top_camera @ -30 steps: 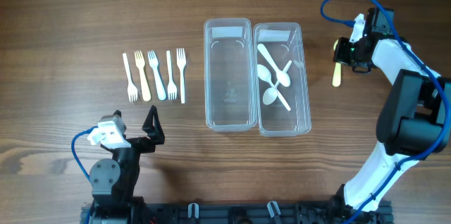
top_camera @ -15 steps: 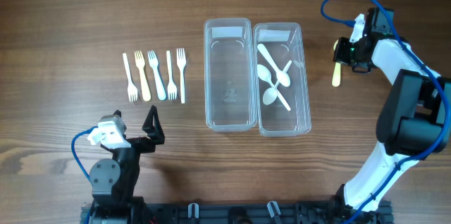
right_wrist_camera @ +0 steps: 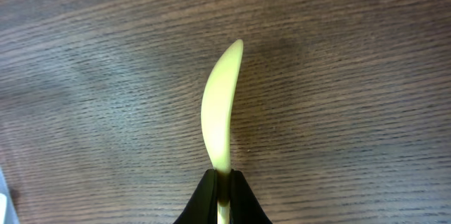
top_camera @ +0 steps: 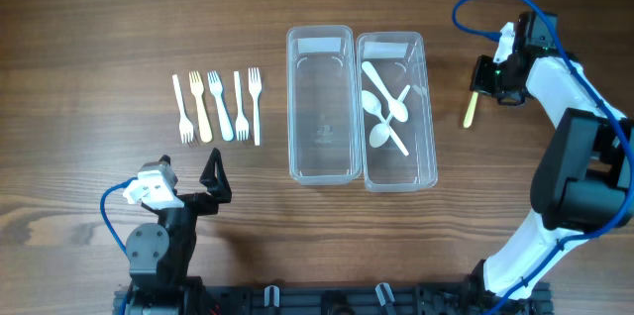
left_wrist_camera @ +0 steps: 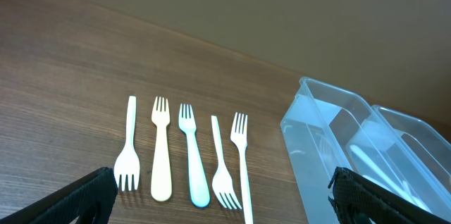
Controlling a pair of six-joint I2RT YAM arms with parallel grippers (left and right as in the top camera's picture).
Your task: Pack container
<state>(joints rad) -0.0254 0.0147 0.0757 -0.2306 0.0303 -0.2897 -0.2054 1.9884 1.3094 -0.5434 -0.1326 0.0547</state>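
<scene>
The yellow spoon is held by its neck in my right gripper with the bowl on edge, so I should lay the spoon flat and take its handle [top_camera: 471,111].
Two clear containers stand side by side in mid-table. The left container [top_camera: 321,57] holds nothing. The right container [top_camera: 426,107] holds three white spoons [top_camera: 384,109]. Several forks [top_camera: 218,105] lie in a row to the left and also show in the left wrist view [left_wrist_camera: 184,155]. My right gripper [top_camera: 485,82] is at the far right, shut on a yellow spoon [top_camera: 470,109] held above the wood; the right wrist view shows the jaws [right_wrist_camera: 223,182] clamped on the yellow spoon's [right_wrist_camera: 220,104] neck. My left gripper [top_camera: 203,181] is open and empty near the front left.
The containers' near walls [left_wrist_camera: 331,146] stand at the right of the left wrist view. Bare wood lies between the right container and the right gripper.
The yellow spoon in my right gripper has swung slightly, its free end shifting left and down in the overhead view. The left arm has not moved.
</scene>
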